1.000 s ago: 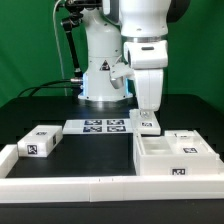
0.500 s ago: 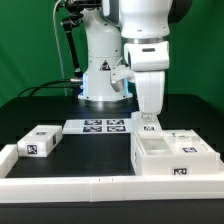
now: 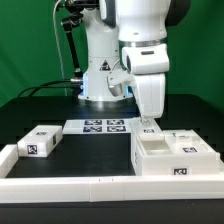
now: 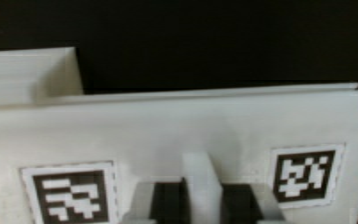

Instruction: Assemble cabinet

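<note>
Next, my gripper lets go of the white door panel over the open half of the cabinet body (image 3: 159,144), next to the fitted panel.
The cabinet body (image 3: 170,158), a white open box with tags, lies at the exterior view's right near the front rail. My gripper (image 3: 148,118) comes down on its far end, tilted, and looks shut on a thin ridge of the tagged panel behind the body. In the wrist view the white tagged face (image 4: 194,125) fills the lower part of the frame, with black tabletop above, and a narrow white ridge runs between the jaws of my gripper (image 4: 202,205). A small white tagged panel (image 3: 38,142) lies at the left. Another tagged panel (image 3: 192,141) lies behind the body at the right.
The marker board (image 3: 100,126) lies flat in front of the robot base (image 3: 100,75). A long low white border rail (image 3: 70,187) runs along the front and up the left side. The tabletop is black.
My wrist has tilted and shifted slightly forward. The cabinet body's near left corner has not moved.
</note>
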`<state>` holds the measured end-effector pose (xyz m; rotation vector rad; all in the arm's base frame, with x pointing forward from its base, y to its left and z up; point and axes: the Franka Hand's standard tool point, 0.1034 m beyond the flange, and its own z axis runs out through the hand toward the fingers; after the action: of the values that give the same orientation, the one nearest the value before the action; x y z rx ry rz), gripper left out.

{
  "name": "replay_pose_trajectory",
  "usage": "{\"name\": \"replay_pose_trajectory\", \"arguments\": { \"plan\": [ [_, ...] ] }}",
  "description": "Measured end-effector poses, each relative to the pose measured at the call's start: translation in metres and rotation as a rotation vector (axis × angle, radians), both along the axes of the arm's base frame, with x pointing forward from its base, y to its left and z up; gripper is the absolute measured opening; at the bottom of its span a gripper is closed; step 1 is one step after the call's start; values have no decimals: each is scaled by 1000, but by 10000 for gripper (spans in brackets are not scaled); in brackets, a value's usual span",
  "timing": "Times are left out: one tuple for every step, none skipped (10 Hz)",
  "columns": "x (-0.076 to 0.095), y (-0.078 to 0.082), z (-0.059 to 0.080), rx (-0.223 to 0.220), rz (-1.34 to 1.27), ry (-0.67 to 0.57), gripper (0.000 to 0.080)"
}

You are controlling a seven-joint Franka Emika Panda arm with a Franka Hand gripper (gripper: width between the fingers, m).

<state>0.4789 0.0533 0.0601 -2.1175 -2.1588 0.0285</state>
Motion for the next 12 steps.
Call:
{"name": "replay_pose_trajectory", "arguments": {
  "plan": [
    [4, -2, 0, 7, 26, -14, 70],
    [7, -3, 0, 11, 36, -27, 70],
    [7, -3, 0, 10, 34, -27, 70],
    [7, -3, 0, 10, 34, -27, 70],
    [7, -3, 0, 10, 34, -27, 70],
    [7, -3, 0, 11, 33, -29, 70],
    [10, -2, 0, 13, 22, -39, 70],
    [23, -1, 1, 16, 21, -31, 70],
    [39, -1, 2, 25, 16, -42, 70],
    [52, -1, 2, 30, 10, -44, 70],
    [65, -2, 3, 36, 4, -51, 70],
    [79, -1, 1, 46, -3, -60, 70]
  ]
}}
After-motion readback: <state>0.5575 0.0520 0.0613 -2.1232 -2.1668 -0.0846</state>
